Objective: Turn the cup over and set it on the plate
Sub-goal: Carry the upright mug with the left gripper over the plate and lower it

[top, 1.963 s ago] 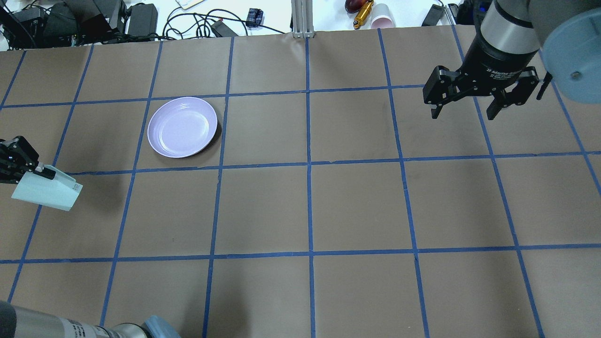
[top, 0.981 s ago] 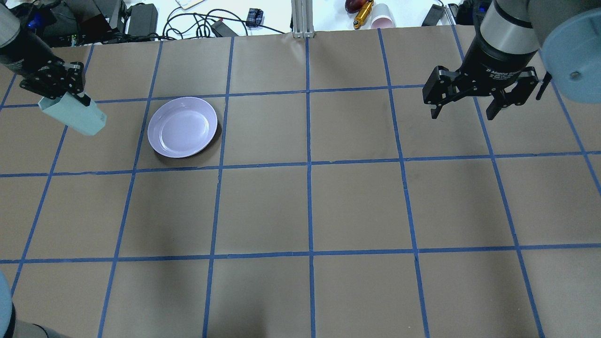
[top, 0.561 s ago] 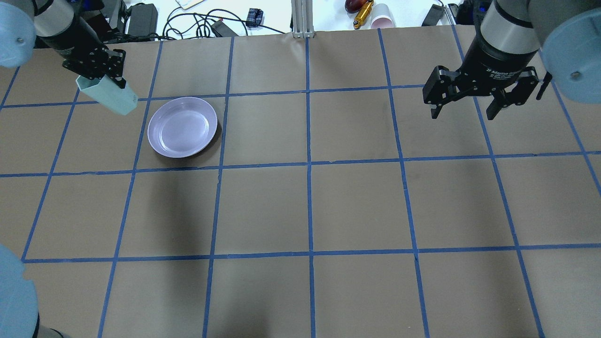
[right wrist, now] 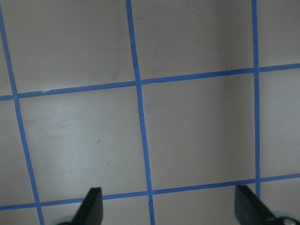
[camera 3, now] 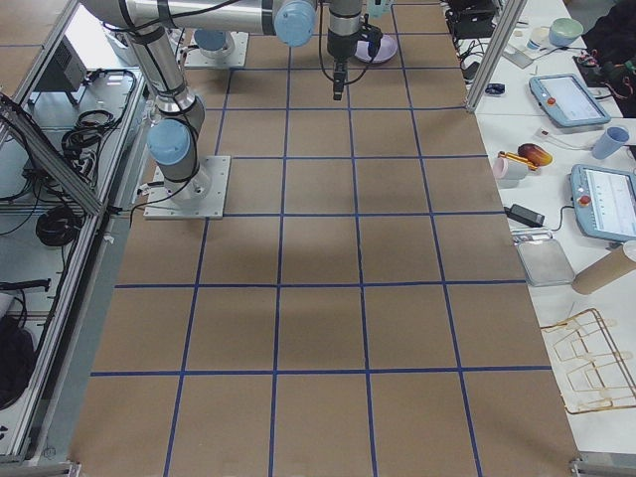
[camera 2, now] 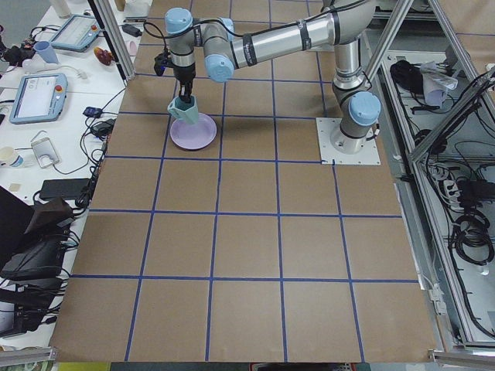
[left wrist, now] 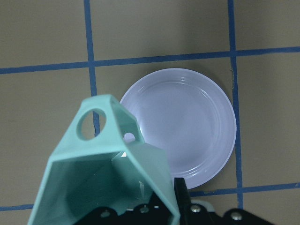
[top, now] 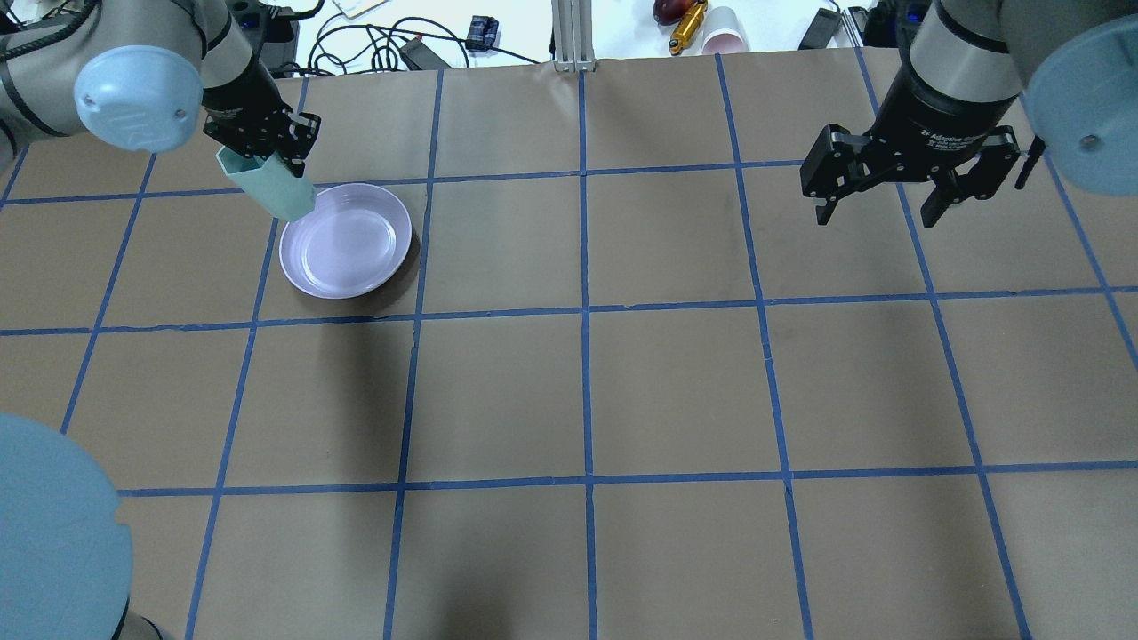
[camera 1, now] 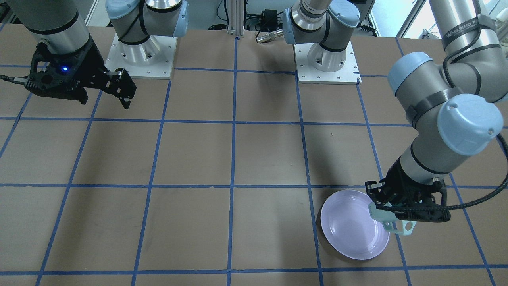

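My left gripper needs to let go of the pale mint-green cup close to the middle of the lavender plate (camera 1: 360,229) (left wrist: 168,122).
My left gripper (top: 267,164) is shut on the rim of the pale mint-green cup (top: 271,188), held in the air over the far-left edge of the lavender plate (top: 351,244). The cup hangs mouth towards the gripper, base down. In the left wrist view the cup (left wrist: 103,173) fills the lower left with its handle out front, and the plate (left wrist: 187,129) lies beyond it. In the front-facing view the cup (camera 1: 391,220) sits at the plate's (camera 1: 351,228) right rim. My right gripper (top: 880,209) is open and empty, high over the table's far right.
The brown paper table (top: 587,391) is ruled with blue tape squares. Cables, power bricks and small items (top: 373,40) lie beyond the far edge. The left arm's elbow (top: 53,533) looms at the near left corner.
My left gripper has carried the cup from the table's left side up and rightwards to the plate's far-left edge, turning it base-down. The right arm has not moved.
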{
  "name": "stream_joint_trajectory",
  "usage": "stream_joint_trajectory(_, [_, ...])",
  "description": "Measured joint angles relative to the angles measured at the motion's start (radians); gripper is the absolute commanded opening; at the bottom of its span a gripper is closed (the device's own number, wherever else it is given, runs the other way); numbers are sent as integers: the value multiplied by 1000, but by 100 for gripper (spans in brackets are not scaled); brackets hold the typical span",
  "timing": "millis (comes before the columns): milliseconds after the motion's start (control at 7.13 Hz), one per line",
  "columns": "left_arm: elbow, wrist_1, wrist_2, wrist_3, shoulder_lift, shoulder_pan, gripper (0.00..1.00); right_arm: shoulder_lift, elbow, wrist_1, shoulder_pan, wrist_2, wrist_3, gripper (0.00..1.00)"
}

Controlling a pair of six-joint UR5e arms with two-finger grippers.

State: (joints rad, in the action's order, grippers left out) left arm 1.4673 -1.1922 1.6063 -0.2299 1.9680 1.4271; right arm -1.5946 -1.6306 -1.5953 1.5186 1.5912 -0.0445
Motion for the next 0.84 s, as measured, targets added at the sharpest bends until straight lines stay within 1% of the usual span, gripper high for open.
stream_joint_trajectory(421, [55,103,3,9,44,24,0,-1,0,0,0,1,0,100])
stream_joint_trajectory(841, [63,150,4,19,80,46,0,0,0,0,0,1,0,100])
